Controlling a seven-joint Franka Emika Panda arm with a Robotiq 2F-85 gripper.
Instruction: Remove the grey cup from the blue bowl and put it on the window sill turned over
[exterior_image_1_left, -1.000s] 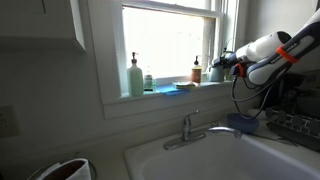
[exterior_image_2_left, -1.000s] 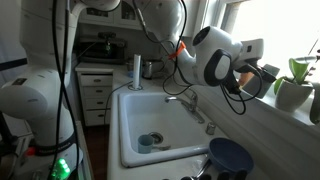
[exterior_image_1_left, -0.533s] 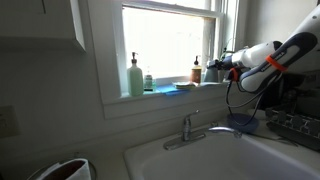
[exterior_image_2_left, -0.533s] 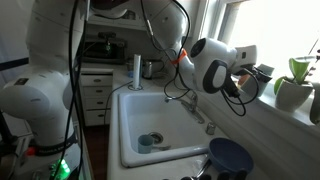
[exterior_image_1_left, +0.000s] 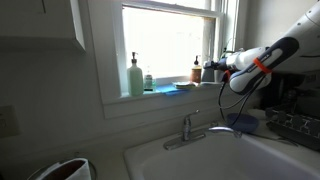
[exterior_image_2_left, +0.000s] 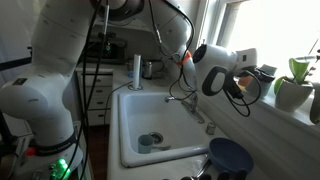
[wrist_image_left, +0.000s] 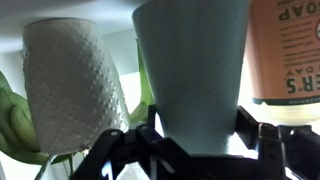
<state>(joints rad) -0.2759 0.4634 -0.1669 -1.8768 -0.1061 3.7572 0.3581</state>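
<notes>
Next, I set the grey cup, now held beside the brown bottle, down with my gripper on the window sill (exterior_image_1_left: 208, 83), between the brown bottle and the white pot.
My gripper (wrist_image_left: 196, 140) is shut on the grey cup (wrist_image_left: 190, 60), a pale grey-blue tapered cup that fills the middle of the wrist view, its narrow end between the fingers. In an exterior view the gripper (exterior_image_1_left: 212, 69) holds the cup at the window sill (exterior_image_1_left: 160, 93), right next to the brown pump bottle (exterior_image_1_left: 197, 70). Whether the cup touches the sill I cannot tell. The blue bowl (exterior_image_1_left: 243, 122) stands empty on the counter by the sink, below the arm, and also shows in an exterior view (exterior_image_2_left: 232, 157).
A tall pale-green pump bottle (exterior_image_1_left: 135, 77) stands on the sill. A white textured pot (wrist_image_left: 75, 85) and the brown bottle's label (wrist_image_left: 290, 50) flank the cup. The faucet (exterior_image_1_left: 190, 128) and white sink (exterior_image_2_left: 150, 120) lie below. A potted plant (exterior_image_2_left: 295, 88) stands on the sill.
The arm has reached further along the sill toward the brown pump bottle, carrying the cup with it. The bowl has not moved.
</notes>
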